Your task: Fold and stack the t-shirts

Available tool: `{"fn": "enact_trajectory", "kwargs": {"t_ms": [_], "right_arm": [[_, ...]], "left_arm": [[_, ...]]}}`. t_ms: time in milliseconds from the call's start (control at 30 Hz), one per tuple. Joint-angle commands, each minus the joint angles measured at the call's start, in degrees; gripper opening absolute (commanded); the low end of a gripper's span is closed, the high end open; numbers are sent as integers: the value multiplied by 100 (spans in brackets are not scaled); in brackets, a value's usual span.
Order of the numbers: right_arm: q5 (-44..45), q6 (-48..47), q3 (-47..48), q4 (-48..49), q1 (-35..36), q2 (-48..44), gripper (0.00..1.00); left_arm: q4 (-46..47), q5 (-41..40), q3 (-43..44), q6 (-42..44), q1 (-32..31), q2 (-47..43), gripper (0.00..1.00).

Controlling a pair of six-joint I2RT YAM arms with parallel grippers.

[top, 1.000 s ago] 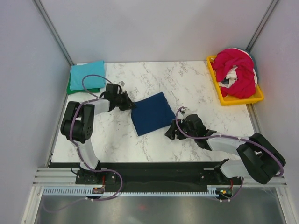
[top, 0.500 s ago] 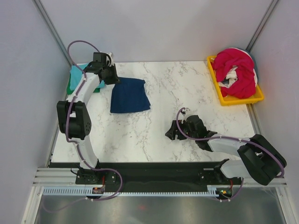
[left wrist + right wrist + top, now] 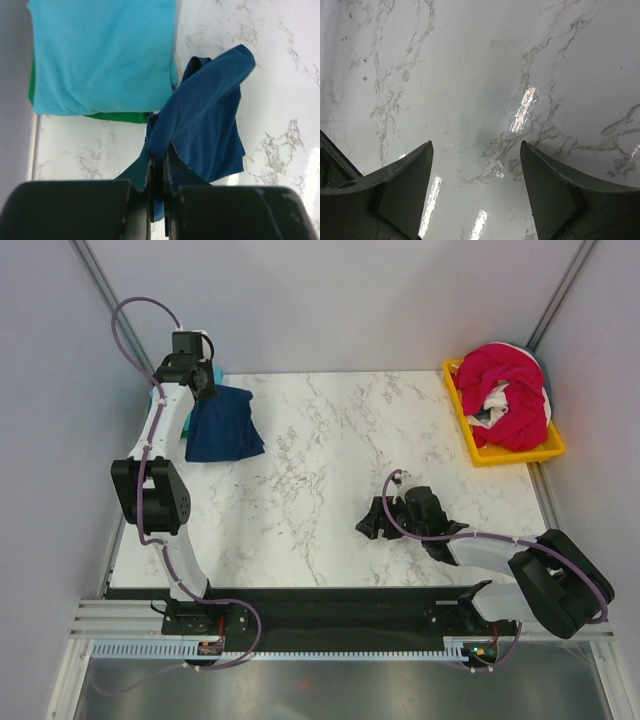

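Observation:
My left gripper should release the navy blue t-shirt on top of the folded teal t-shirt [image 3: 189,400] [image 3: 107,54], so that it covers most of it.
My left gripper [image 3: 203,383] is shut on an edge of the folded navy blue t-shirt [image 3: 224,424], which hangs from it at the table's far left. In the left wrist view the navy shirt [image 3: 207,120] droops from the shut gripper [image 3: 159,147], just right of the folded teal t-shirt [image 3: 102,52] lying on a green t-shirt [image 3: 117,117]. A magenta-red t-shirt [image 3: 510,390] and a white t-shirt [image 3: 497,400] lie crumpled in the tray. My right gripper [image 3: 372,523] is open and empty, low over bare marble [image 3: 477,145].
The yellow plastic tray [image 3: 478,454] stands at the back right corner. Grey walls close in the left, back and right sides. The marble table [image 3: 330,450] stretches between the two arms.
My left gripper has carried the navy t-shirt from the table's middle to the far left, up beside the teal and green stack. The right arm has barely moved.

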Motion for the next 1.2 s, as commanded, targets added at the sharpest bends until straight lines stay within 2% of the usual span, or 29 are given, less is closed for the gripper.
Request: {"fn": "enact_trajectory", "kwargs": {"t_ms": [0, 400, 767, 1167], "right_arm": [[-211, -15, -87, 91, -95, -14, 79], [-414, 11, -114, 214, -201, 30, 79], [-510, 29, -140, 285, -245, 47, 79], [-572, 29, -114, 329, -254, 135, 79]], "left_arm": [[413, -328, 453, 594, 236, 69, 2], [879, 59, 955, 990, 387, 209, 2], [1169, -28, 1367, 1394, 396, 412, 2], [1204, -20, 1376, 1553, 431, 210, 2]]}}
